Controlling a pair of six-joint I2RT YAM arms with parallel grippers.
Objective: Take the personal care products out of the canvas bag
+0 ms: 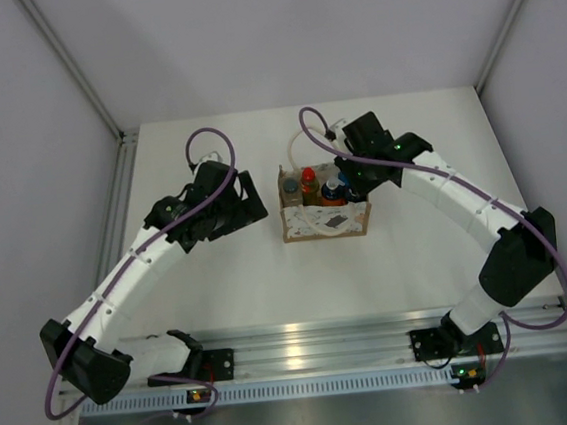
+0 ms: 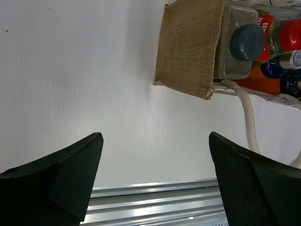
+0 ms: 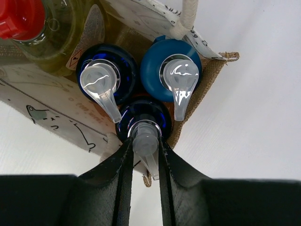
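Note:
I need to use my right gripper to set the blue-capped orange bottle, now at the bag's corner, down on the bare table (image 1: 402, 187) beside the canvas bag's brown right end, with the cap up.
The canvas bag (image 1: 325, 221) stands mid-table with all the bottles in it. In the right wrist view, my right gripper (image 3: 144, 143) is shut on the clear pump head of the nearest blue-capped orange bottle (image 3: 143, 123), at the bag's corner. Two more pump bottles (image 3: 106, 77) (image 3: 176, 70) stand behind it, with the yellow bottle's red cap (image 3: 19, 19) at the upper left. My left gripper (image 2: 155, 137) is open and empty over bare table, left of the bag (image 2: 190, 47). The clear bottle with the dark grey cap (image 2: 247, 42) shows at the bag's left end.
A rope handle (image 2: 248, 117) hangs down the bag's front. The aluminium rail (image 1: 305, 336) runs along the near table edge. White walls enclose the table on three sides. Bare table lies left and right of the bag.

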